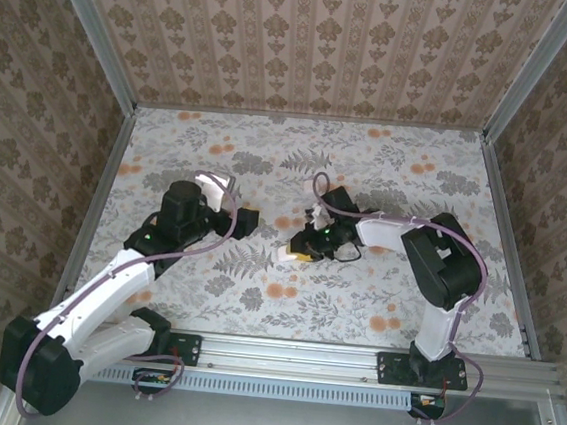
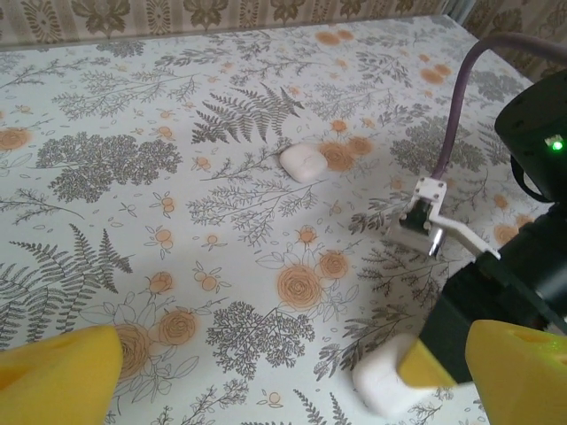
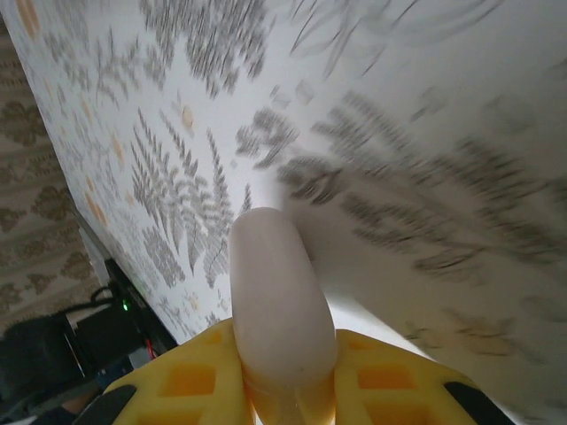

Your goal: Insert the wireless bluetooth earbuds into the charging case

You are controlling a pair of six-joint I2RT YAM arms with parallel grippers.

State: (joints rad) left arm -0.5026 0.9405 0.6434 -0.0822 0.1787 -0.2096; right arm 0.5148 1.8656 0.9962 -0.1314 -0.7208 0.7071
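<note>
The robot's right gripper will set the white charging case down on the floral table (image 1: 335,192) near the back grey fern print.
A white rounded-square charging case (image 3: 275,292) stands on edge between the yellow fingers of my right gripper (image 3: 285,359), which is shut on it just above the floral table. From above, this case (image 1: 285,257) pokes out left of the right gripper (image 1: 301,251). My left wrist view catches the same case (image 2: 383,385) with a yellow finger on it. My left gripper (image 2: 292,390) is open and holds nothing; it hovers left of the case (image 1: 246,219). A second white case (image 2: 303,162) lies closed farther off. The earbuds are out of view.
The floral tabletop (image 1: 368,170) is fenced by patterned walls and a metal frame. The right wrist's white camera bracket (image 2: 431,221) and purple cable (image 2: 461,97) reach across the right side of the left wrist view.
</note>
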